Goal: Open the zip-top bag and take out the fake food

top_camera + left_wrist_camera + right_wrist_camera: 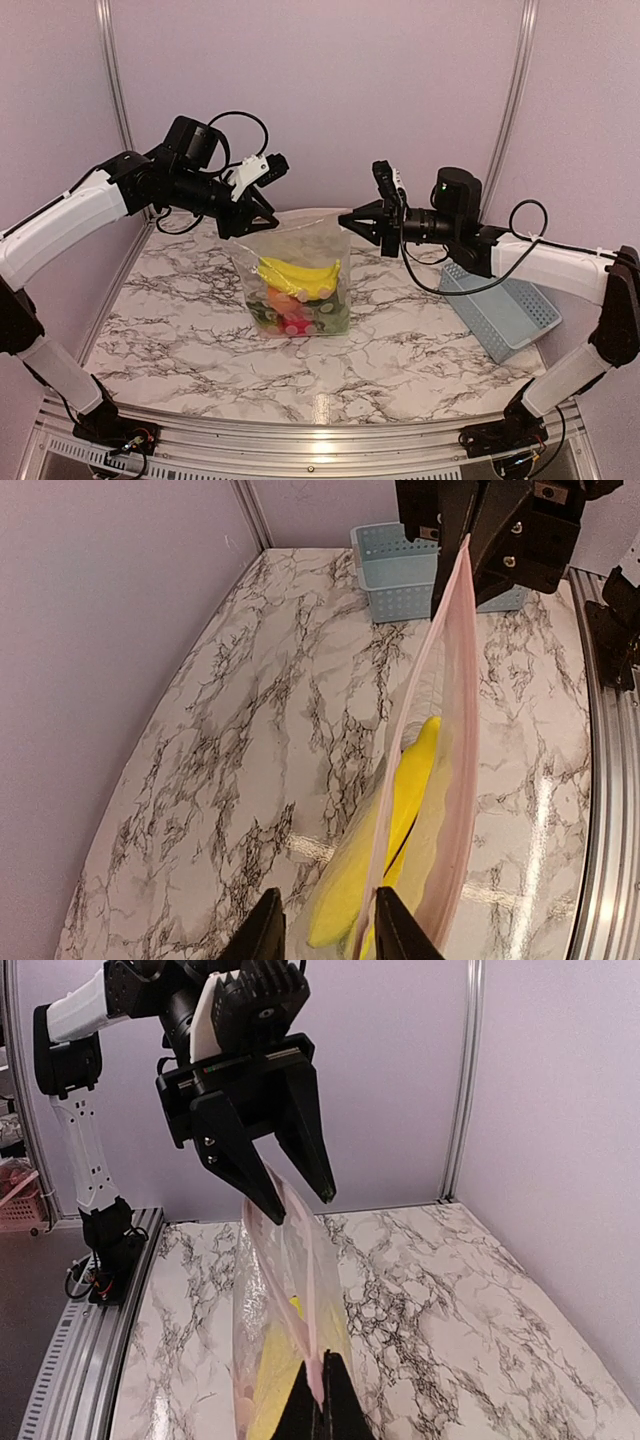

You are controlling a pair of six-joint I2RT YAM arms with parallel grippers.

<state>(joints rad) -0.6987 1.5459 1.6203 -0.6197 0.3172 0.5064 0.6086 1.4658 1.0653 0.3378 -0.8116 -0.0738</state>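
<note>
Both pieces of the bag's zip meet in my right gripper. Next, my left gripper closes on one piece [378, 845] before my right gripper opens and takes the other piece.
The zip-top bag [296, 262] hangs upright above the table between my two grippers. Inside it lies the fake food: a yellow banana [300, 276] on top, with orange, red-pink and green pieces [295, 315] at the bottom. My right gripper [347, 219] is shut on the bag's pink zip strip [325, 1375] at one top corner. My left gripper [255, 222] is open at the other top corner, and its fingers [265, 932] straddle the bag's far wall. In the left wrist view the two zip strips [440, 680] stand apart and the banana [400, 820] shows between them.
A light blue slotted basket [505, 305] lies tilted at the table's right edge; it also shows in the left wrist view [395, 575]. The marble table [180, 330] ends at a metal rail [320, 440] in front. Purple walls stand behind and at both sides.
</note>
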